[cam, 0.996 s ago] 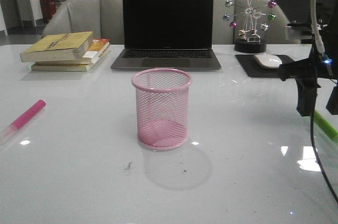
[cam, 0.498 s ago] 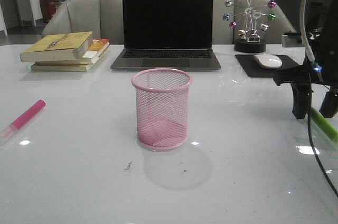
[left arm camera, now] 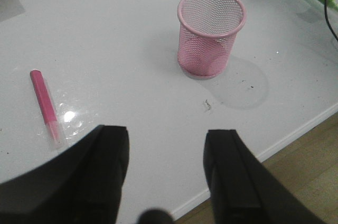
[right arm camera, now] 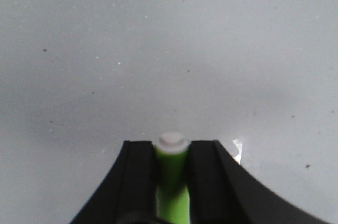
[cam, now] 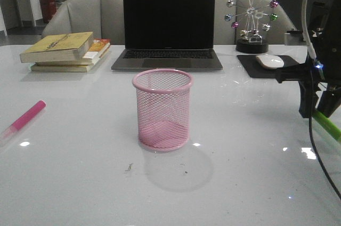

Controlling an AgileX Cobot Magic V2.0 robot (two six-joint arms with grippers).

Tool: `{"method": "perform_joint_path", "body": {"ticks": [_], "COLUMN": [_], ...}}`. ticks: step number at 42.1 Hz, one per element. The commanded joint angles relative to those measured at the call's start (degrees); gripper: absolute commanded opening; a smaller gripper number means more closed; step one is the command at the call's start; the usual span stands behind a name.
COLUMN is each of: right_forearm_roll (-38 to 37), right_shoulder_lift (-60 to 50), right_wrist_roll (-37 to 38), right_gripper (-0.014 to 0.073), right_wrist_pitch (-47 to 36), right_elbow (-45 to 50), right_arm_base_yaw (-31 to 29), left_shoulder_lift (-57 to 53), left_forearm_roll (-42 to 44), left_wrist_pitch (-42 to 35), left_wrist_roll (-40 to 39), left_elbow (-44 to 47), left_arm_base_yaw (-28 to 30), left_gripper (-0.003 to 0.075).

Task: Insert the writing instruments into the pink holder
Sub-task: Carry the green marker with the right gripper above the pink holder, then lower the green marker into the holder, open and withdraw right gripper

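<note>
My right gripper should release the lime green marker inside the pink mesh holder (cam: 159, 97), so it leans on the holder's rim toward the magenta marker.
The pink mesh holder (cam: 162, 110) stands upright and empty mid-table, also in the left wrist view (left arm camera: 211, 33). The magenta marker (cam: 25, 118) lies flat at the table's left edge, seen too from the left wrist (left arm camera: 46, 105). The lime green marker (cam: 326, 126) is at the far right, slanting down toward the table, with my right gripper (cam: 315, 110) shut on it. In the right wrist view the green marker (right arm camera: 171, 179) is pinched between both fingers, its whitish end poking past the tips of the gripper (right arm camera: 171, 152). My left gripper (left arm camera: 166, 139) hangs open over the near table edge, holding nothing.
An open laptop (cam: 168, 26) sits behind the holder. Stacked books (cam: 66, 51) lie at the back left. A mouse on a black pad (cam: 270, 61) and a ball-wheel ornament (cam: 252, 17) stand at the back right. The table's front edge (left arm camera: 296, 134) is close to the left gripper.
My right gripper has shifted slightly and its fingers have drawn together onto the green marker. The holder and magenta marker have not moved.
</note>
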Motion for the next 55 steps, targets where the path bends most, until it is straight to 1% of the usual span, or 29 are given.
{"method": "perform_joint_path", "body": {"ticks": [1, 6, 10, 14, 15, 16, 18, 19, 21, 24, 27, 29, 32, 37, 46, 55], "right_forearm_roll": [0.00, 0.00, 0.00, 0.61, 0.80, 1.00, 1.01, 1.01, 1.01, 0.88, -0.45, -1.72, -3.98, -7.39, -9.63, -9.63], "right_shoulder_lift": [-7.46, -14.34, -20.34, -27.04, -28.94, -30.29, -32.92, -33.86, -35.26, -36.15, -35.61, -34.75, -33.00, -28.80, -20.22, -13.88], "right_wrist_roll": [-0.15, -0.21, -0.21, -0.21, -0.21, -0.21, -0.21, -0.21, -0.21, -0.21, -0.21, -0.21, -0.21, -0.21, -0.21, -0.21], "right_gripper": [0.0150, 0.0150, 0.0150, 0.0150, 0.0150, 0.0150, 0.0150, 0.0150, 0.0150, 0.0150, 0.0150, 0.0150, 0.0150, 0.0150, 0.0151, 0.0155], "right_wrist_pitch": [-1.61, -5.11, -12.54, -24.82, -29.11, -31.30, -40.29, -42.57, -50.44, -62.37, -72.02, -78.00, -84.85, -91.77, -99.12, -100.50], "right_elbow": [-0.99, 1.05, 4.98, 10.71, 12.61, 13.57, 17.40, 18.34, 21.51, 25.86, 29.03, 30.76, 32.26, 32.81, 32.81, 32.81], "right_arm_base_yaw": [0.87, 3.64, 6.85, 11.46, 13.09, 14.34, 17.31, 18.59, 21.13, 25.01, 27.46, 28.81, 30.14, 30.67, 30.67, 30.67], "left_shoulder_lift": [0.07, 0.07, 0.07, 0.07, 0.07, 0.07, 0.07, 0.07, 0.07, 0.07, 0.07, 0.07, 0.07, 0.07, 0.07, 0.07], "left_forearm_roll": [-0.94, -0.94, -0.94, -0.94, -0.94, -0.94, -0.94, -0.94, -0.94, -0.94, -0.94, -0.94, -0.94, -0.94, -0.94, -0.94], "left_wrist_pitch": [-4.29, -4.29, -4.29, -4.29, -4.29, -4.29, -4.29, -4.29, -4.29, -4.29, -4.29, -4.29, -4.29, -4.29, -4.29, -4.29], "left_wrist_roll": [-0.07, -0.07, -0.07, -0.07, -0.07, -0.07, -0.07, -0.07, -0.07, -0.07, -0.07, -0.07, -0.07, -0.07, -0.07, -0.07], "left_elbow": [-1.91, -1.91, -1.91, -1.91, -1.91, -1.91, -1.91, -1.91, -1.91, -1.91, -1.91, -1.91, -1.91, -1.91, -1.91, -1.91], "left_arm_base_yaw": [-0.40, -0.40, -0.40, -0.40, -0.40, -0.40, -0.40, -0.40, -0.40, -0.40, -0.40, -0.40, -0.40, -0.40, -0.40, -0.40], "left_gripper": [0.0402, 0.0402, 0.0402, 0.0402, 0.0402, 0.0402, 0.0402, 0.0403, 0.0402, 0.0402, 0.0402, 0.0402, 0.0402, 0.0402, 0.0402, 0.0402]}}
